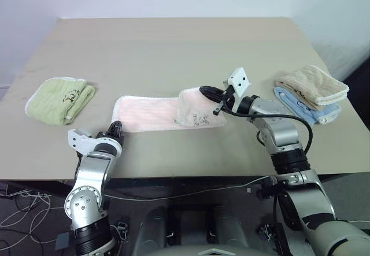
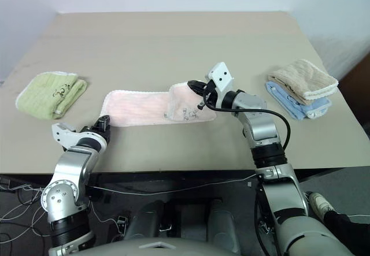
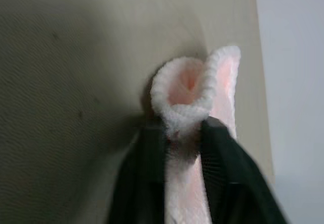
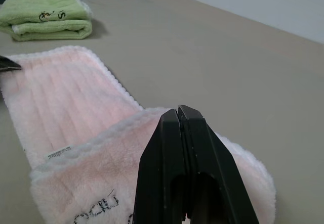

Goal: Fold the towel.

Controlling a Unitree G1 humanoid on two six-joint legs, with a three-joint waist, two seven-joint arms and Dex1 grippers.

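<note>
Next, my left gripper releases the corner of the pale pink towel on the turned-over flap [image 1: 189, 122], beside the dark embroidered mark.
The pale pink towel [image 1: 147, 114] lies lengthwise across the middle of the table, and its right end is turned over onto itself with a dark embroidered mark showing. My left gripper [image 1: 115, 128] is at the towel's near left corner. In the left wrist view it is shut on a bunched fold of the scalloped edge [image 3: 185, 107]. My right gripper [image 1: 205, 89] is shut at the top of the turned-over flap. In the right wrist view the towel's edge [image 4: 101, 138] rises to a peak at the closed fingertips [image 4: 172, 133].
A folded light green towel [image 1: 60, 99] lies at the left of the table. A tan towel [image 1: 312, 84] sits stacked on a light blue one [image 1: 312, 114] at the right. The table's front edge [image 1: 185, 178] runs just behind my arms.
</note>
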